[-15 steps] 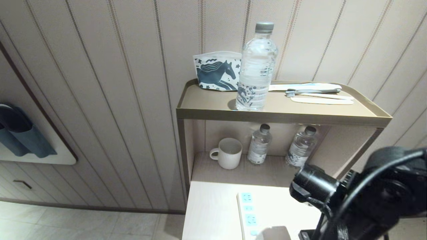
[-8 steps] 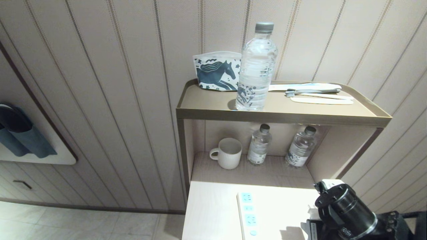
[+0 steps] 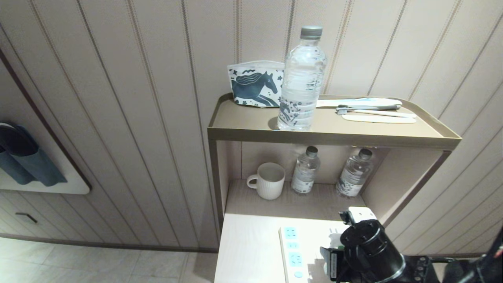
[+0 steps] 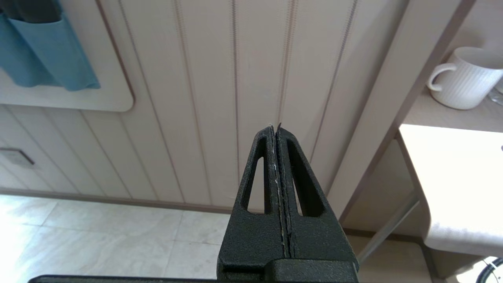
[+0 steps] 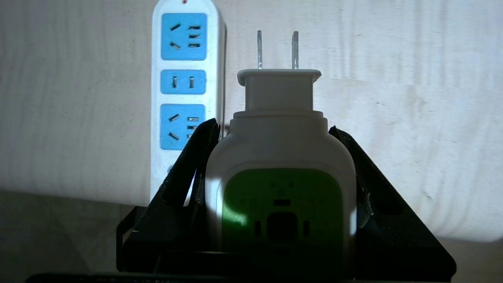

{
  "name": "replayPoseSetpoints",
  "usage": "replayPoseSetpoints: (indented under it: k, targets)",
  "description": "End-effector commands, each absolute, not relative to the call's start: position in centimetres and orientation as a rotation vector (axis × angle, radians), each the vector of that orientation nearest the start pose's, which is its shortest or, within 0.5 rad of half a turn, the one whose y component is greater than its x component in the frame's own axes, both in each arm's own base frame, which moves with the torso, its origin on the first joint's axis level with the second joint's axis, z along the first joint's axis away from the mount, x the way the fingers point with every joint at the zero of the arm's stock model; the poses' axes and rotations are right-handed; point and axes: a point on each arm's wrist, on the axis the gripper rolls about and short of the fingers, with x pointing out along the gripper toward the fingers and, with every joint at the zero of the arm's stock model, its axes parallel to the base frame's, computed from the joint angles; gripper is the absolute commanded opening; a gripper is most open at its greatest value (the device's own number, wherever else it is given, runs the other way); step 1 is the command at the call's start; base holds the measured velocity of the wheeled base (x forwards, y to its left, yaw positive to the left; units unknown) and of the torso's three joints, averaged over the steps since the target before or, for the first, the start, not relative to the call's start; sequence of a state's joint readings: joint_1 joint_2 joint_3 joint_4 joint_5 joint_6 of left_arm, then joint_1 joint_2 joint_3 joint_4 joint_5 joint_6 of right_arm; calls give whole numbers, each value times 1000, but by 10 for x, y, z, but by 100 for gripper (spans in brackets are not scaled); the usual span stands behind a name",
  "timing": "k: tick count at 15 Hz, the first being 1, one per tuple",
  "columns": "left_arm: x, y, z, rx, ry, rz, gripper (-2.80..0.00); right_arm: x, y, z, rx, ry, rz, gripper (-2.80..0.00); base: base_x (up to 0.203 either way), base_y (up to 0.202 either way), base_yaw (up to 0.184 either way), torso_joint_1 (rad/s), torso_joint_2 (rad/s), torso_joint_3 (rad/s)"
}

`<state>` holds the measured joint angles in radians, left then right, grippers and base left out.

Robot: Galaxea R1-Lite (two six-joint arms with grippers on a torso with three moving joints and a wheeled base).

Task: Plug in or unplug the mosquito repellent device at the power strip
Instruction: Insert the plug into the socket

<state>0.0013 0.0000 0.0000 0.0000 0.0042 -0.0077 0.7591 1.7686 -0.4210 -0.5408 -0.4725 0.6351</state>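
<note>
Next, my right gripper releases the mosquito repellent device there on top of the power strip's blue sockets (image 3: 293,248) (image 5: 182,89). The device is now held just beside the strip.
My right gripper (image 5: 274,125) is shut on the mosquito repellent device (image 5: 281,149), a white unit with a green centre held by its two sides. Its two metal prongs (image 5: 277,49) stick out bare over the pale desk top, free of any socket. The power strip (image 5: 184,86), white with blue sockets, lies just beside the device. In the head view the right arm (image 3: 369,247) hangs over the desk right of the power strip (image 3: 292,251). My left gripper (image 4: 275,127) is shut and empty, parked left of the desk, facing the wall.
A shelf unit (image 3: 334,137) rises behind the desk (image 3: 251,251). Its lower shelf holds a white mug (image 3: 268,181) and two small water bottles (image 3: 305,169). On top stand a large water bottle (image 3: 302,78), a horse-print pouch (image 3: 255,83) and toothbrushes (image 3: 369,110).
The right arm has swung down and leftward across the head view, its wrist turning, and now sits lower over the desk, close to the power strip. Nothing else has moved.
</note>
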Motion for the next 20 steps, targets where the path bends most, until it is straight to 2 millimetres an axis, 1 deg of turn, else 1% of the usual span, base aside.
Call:
replayPoseSetpoints:
  k: [1, 3, 5, 16, 20]
  targets:
    - [-23, 0, 76, -8, 2, 5, -280, 196, 186, 39, 61, 720, 84, -280, 0, 0, 0, 0, 0, 0]
    - [-23, 0, 76, -8, 2, 6, -280, 207, 200, 48, 63, 659, 123, -280, 0, 0, 0, 0, 0, 0]
    - [-23, 0, 76, -9, 2, 6, -280, 214, 207, 47, 52, 649, 133, -280, 0, 0, 0, 0, 0, 0]
    - [-23, 0, 76, -8, 2, 6, -280, 225, 219, 52, 66, 615, 147, -280, 0, 0, 0, 0, 0, 0]
    - [-23, 0, 76, -8, 2, 6, -280, 225, 220, 48, 61, 625, 142, -280, 0, 0, 0, 0, 0, 0]
